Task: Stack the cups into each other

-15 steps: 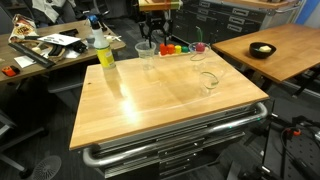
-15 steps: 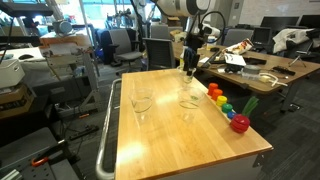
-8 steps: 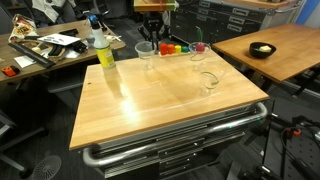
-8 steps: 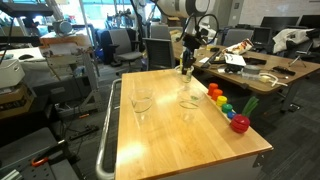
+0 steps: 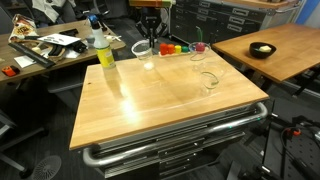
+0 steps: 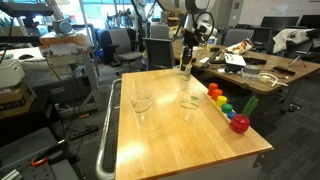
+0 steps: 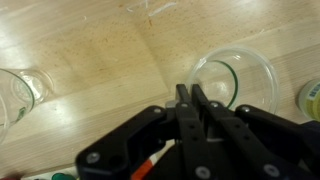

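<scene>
My gripper needs to let go of the clear cup inside the second cup standing (image 5: pixel 201 58) (image 7: pixel 15 95) by the coloured blocks.
My gripper (image 7: pixel 193 92) is shut on the rim of a clear cup (image 7: pixel 236 80), with one finger inside the wall and one outside. In an exterior view the gripper (image 5: pixel 150 38) holds this cup (image 5: pixel 144 48) at the far edge of the wooden table (image 5: pixel 150 105), next to the yellow-green bottle (image 5: pixel 103 50). A second cup (image 5: pixel 199 55) stands by the coloured blocks, and a third cup (image 5: pixel 208 82) stands nearer the middle right. In an exterior view the gripper (image 6: pixel 185 60) is at the far end, with two cups (image 6: pixel 141 103) (image 6: pixel 189 99) standing nearer. The wrist view shows one more cup (image 7: pixel 12 95) at the left edge.
Coloured blocks (image 5: pixel 174 48) line the far edge and appear again as coloured blocks (image 6: pixel 222 100) along the table's side, with a red fruit-like toy (image 6: pixel 240 123). A second table with a black bowl (image 5: pixel 262 49) stands to one side. Cluttered desks surround the table.
The jaws have closed on the cup's rim over the last second. The held cup has shifted slightly sideways at the far edge. The other cups have not moved.
</scene>
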Robot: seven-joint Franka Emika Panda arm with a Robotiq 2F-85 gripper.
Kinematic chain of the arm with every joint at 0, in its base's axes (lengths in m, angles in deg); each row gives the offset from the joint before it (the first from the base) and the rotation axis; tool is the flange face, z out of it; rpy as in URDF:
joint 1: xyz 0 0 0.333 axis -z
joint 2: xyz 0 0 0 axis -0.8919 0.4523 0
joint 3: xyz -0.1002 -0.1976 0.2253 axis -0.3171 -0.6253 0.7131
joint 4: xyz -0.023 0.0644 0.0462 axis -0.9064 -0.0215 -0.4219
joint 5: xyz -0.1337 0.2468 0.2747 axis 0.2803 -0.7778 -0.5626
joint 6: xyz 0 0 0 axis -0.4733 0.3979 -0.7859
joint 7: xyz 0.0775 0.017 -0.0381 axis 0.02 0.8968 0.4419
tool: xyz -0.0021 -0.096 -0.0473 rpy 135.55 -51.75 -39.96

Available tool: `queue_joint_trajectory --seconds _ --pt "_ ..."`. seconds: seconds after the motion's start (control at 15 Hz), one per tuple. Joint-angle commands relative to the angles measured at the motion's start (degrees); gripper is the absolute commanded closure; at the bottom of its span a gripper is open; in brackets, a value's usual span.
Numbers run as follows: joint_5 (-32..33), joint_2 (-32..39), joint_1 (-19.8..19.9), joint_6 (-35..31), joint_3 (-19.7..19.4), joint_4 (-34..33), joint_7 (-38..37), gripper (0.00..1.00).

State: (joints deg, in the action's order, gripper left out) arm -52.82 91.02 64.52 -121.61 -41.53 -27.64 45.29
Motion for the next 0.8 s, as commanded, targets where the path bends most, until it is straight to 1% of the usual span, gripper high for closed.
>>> queue_joint_trajectory --seconds 0.0,0.27,0.4,0.6,0.73 --pt "-4.7 -5.2 1.9 -0.4 1.7 2.0 -0.9 0.98" --pt "-12.2 -13.6 4.7 -1.2 2.6 6.3 -0.3 0.98" --pt "-15.4 -18.9 5.8 -2.0 1.7 10.3 0.2 0.98" --pt "-17.8 -27.5 7.5 -2.7 0.3 18.4 0.4 0.98" --pt "-16.7 -32.5 8.1 -2.2 -1.2 23.4 -0.4 0.98"
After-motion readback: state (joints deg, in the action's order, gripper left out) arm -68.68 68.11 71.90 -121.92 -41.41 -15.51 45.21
